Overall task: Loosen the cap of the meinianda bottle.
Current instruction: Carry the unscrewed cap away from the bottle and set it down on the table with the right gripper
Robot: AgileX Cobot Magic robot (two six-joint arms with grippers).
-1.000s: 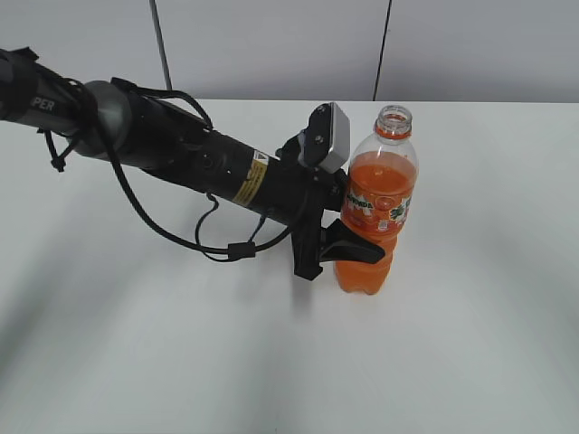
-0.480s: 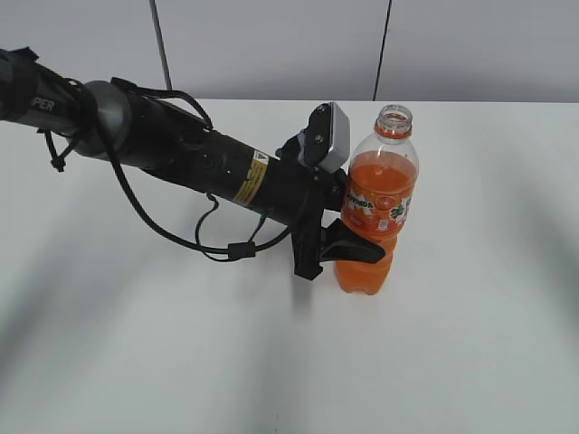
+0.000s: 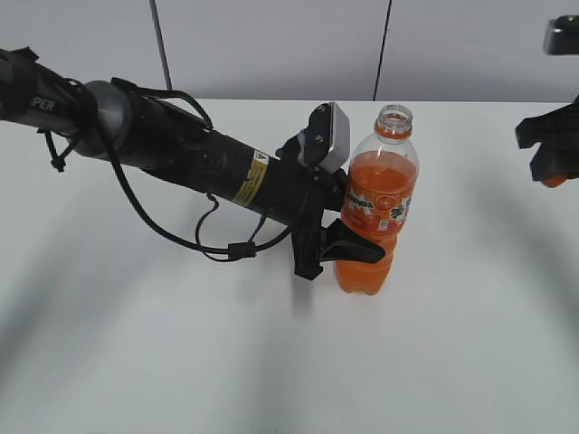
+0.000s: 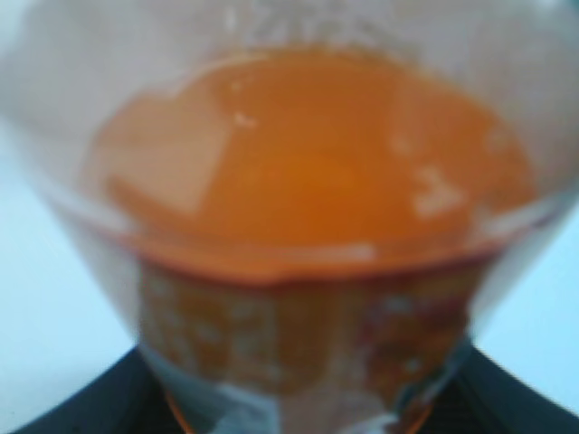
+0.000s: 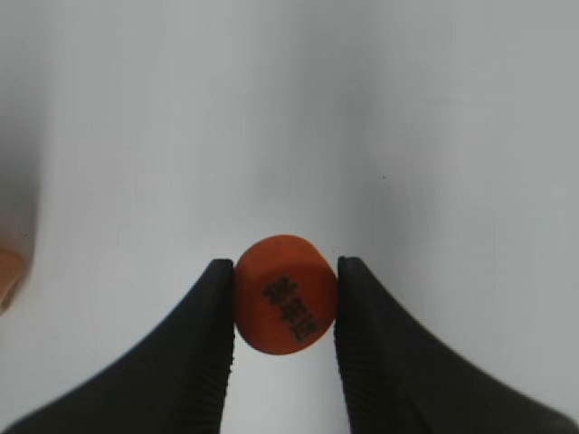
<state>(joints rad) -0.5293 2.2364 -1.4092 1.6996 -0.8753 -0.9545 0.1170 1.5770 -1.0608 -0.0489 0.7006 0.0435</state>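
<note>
I should use my right gripper to set the orange cap down on the white table (image 3: 476, 245) next to the meinianda bottle, opposite my left gripper.
The meinianda bottle (image 3: 378, 203) stands upright on the white table, its neck open with only the orange ring at the top. My left gripper (image 3: 355, 249) is shut on its lower body; the left wrist view shows the bottle (image 4: 308, 208) blurred and very close. My right gripper (image 3: 549, 158) is at the far right edge of the exterior view, apart from the bottle. In the right wrist view it (image 5: 285, 303) is shut on the small orange cap (image 5: 286, 306), dark print facing the camera, held above the table.
The white table (image 3: 181, 362) spreads around the bottle. A grey wall with dark vertical seams stands behind the table's far edge. The left arm's cable (image 3: 217, 249) hangs in a loop beneath the arm, to the left of the bottle.
My right gripper has come into the exterior view at the far right edge. The bottle and the left arm have not moved.
</note>
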